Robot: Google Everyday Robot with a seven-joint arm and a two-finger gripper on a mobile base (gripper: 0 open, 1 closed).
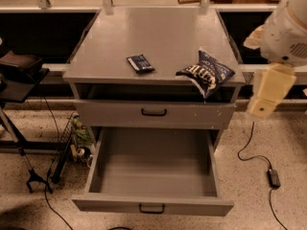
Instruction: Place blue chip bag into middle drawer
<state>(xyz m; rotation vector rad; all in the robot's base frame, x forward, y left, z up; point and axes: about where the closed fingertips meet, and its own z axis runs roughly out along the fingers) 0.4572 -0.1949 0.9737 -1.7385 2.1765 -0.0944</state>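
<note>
The robot's gripper needs to next move to the blue chip bag's end (190, 72) that faces the small dark-blue packet and close there.
The blue chip bag (206, 74) is a crinkled navy bag with white lettering. It lies on the right front corner of the grey cabinet top (158, 37), its lower tip hanging over the front edge. The middle drawer (153, 206) is pulled fully out below, a deep grey box with a small black handle and nothing inside. My gripper (266, 94), a cream-coloured piece hanging from the white arm (288, 28), hovers to the right of the cabinet, beside and slightly below the bag, apart from it.
A small flat dark-blue packet (140, 63) lies on the cabinet top, left of the bag. A shallower shut drawer front (153, 113) sits above the open drawer. A black stand (19, 80) is to the left. A cable with an adapter (273, 177) lies on the floor to the right.
</note>
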